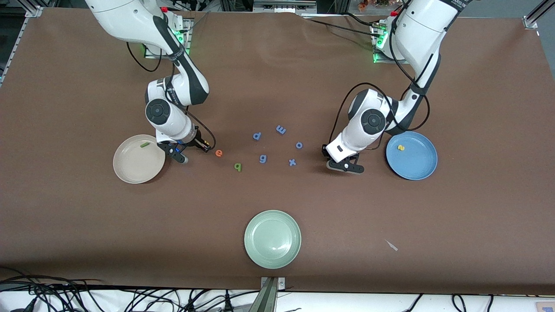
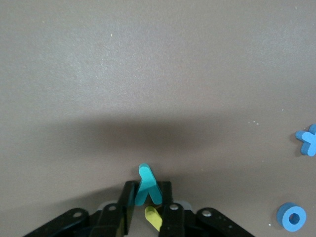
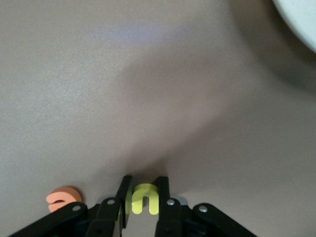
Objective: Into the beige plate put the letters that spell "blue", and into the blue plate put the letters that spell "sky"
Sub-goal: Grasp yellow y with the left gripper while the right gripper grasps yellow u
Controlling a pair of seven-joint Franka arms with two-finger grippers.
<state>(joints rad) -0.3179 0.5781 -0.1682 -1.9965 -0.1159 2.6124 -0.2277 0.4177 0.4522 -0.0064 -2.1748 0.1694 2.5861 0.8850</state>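
My left gripper is going to put down the teal y in the blue plate (image 1: 394, 159), beside the yellow s near the plate's rim.
My left gripper (image 2: 148, 191) is down at the table, its jaws shut on the teal y (image 2: 148, 183). A yellow letter (image 2: 154, 217) lies just under them, its shape mostly hidden. In the front view the left gripper (image 1: 346, 167) is beside the blue plate (image 1: 416, 171), which holds the yellow s (image 1: 401, 147). My right gripper (image 3: 145, 191) is shut on the yellow u (image 3: 146, 198), with the orange e (image 3: 63, 197) close by. It (image 1: 184, 158) is low beside the beige plate (image 1: 132, 167), where the dark green l (image 1: 145, 145) lies. The orange e (image 1: 219, 153) and light green b (image 1: 237, 167) lie on the table.
Blue letters p (image 1: 257, 136), m (image 1: 281, 129), o (image 1: 299, 145), g (image 1: 263, 159) and x (image 1: 292, 162) lie between the grippers. A pale green plate (image 1: 272, 239) sits nearer the front camera. A small pale scrap (image 1: 392, 245) lies toward the left arm's end.
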